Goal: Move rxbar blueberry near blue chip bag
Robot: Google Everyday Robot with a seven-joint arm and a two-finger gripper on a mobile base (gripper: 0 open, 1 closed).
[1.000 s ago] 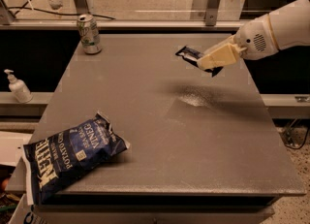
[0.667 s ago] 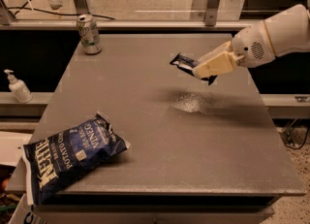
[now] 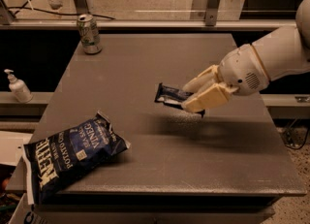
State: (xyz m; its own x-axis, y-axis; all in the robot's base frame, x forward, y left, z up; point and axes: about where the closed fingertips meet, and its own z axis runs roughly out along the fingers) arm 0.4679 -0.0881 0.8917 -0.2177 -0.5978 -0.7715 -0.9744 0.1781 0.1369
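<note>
Next, my gripper puts the rxbar blueberry down on the table point(image 3: 148, 154) and lets go. It will lie against the edge of the blue chip bag that faces the middle of the table.
The rxbar blueberry point(image 3: 169, 95) is a small flat navy wrapper held in my gripper point(image 3: 191, 96) above the middle of the grey table point(image 3: 145, 63). The gripper's cream fingers point(image 3: 206, 97) are shut on the bar's right end, and the white arm reaches in from the right. The blue chip bag point(image 3: 68, 152) is a large crinkled dark blue bag with white lettering lying at the table's front left corner. The bar hangs to the right of the bag and a little farther back, with a gap between them.
A drink can point(image 3: 89, 34) stands at the table's back left. A white pump bottle point(image 3: 17, 86) stands on a ledge to the left of the table. A railing with posts runs behind the table.
My gripper has carried the rxbar from the table's back right down and left toward the middle, closer to the chip bag. The bag and can have not moved.
</note>
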